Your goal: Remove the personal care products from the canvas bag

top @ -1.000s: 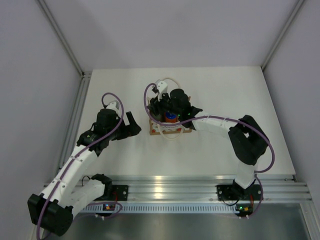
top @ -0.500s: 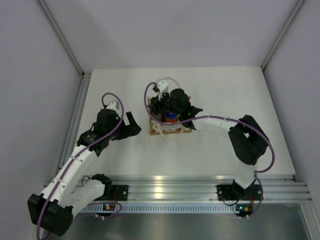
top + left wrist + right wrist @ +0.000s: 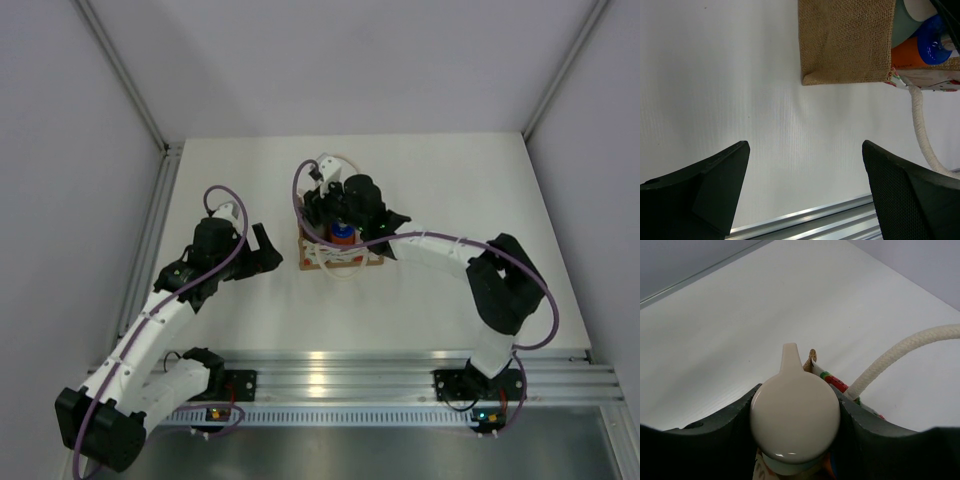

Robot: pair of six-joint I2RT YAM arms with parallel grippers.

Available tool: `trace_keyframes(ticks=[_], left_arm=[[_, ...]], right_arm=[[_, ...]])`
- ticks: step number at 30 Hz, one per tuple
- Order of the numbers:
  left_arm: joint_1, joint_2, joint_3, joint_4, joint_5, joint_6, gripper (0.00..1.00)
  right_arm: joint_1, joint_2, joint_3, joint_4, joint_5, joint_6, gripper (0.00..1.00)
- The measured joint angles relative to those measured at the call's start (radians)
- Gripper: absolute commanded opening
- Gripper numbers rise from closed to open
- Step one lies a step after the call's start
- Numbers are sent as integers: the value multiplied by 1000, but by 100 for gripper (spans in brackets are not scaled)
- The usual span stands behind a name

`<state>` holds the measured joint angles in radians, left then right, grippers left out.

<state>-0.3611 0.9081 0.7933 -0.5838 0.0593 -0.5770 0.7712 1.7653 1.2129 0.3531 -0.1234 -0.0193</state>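
I will release the tall grey-green bottle with my right gripper on the table [image 3: 408, 223] beside the canvas bag, opposite my left gripper.
The brown burlap canvas bag [image 3: 340, 255] stands mid-table; its side fills the top of the left wrist view [image 3: 845, 40]. An orange bottle with a blue cap [image 3: 342, 232] stands inside it and shows in the left wrist view [image 3: 927, 45]. My right gripper [image 3: 330, 205] reaches into the bag and is shut on the beige pump top [image 3: 794, 422] of the tall grey-green bottle, a finger on each side. My left gripper [image 3: 268, 250] is open and empty, just left of the bag, jaws wide apart over bare table. The white bottle is hidden.
A cream rope handle [image 3: 905, 352] arcs past the right gripper; another trails on the table [image 3: 922, 125]. The aluminium rail [image 3: 340, 365] runs along the near table edge. Grey walls enclose the table on three sides.
My right gripper and forearm have shifted slightly right and back over the bag. The left arm has not moved.
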Motion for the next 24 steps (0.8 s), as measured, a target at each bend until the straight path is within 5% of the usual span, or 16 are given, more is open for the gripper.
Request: trace_keyframes(ticks=[24], left_arm=[[0, -23, 0, 0, -5, 0, 98]], right_arm=[[0, -119, 290, -350, 97, -14, 0]])
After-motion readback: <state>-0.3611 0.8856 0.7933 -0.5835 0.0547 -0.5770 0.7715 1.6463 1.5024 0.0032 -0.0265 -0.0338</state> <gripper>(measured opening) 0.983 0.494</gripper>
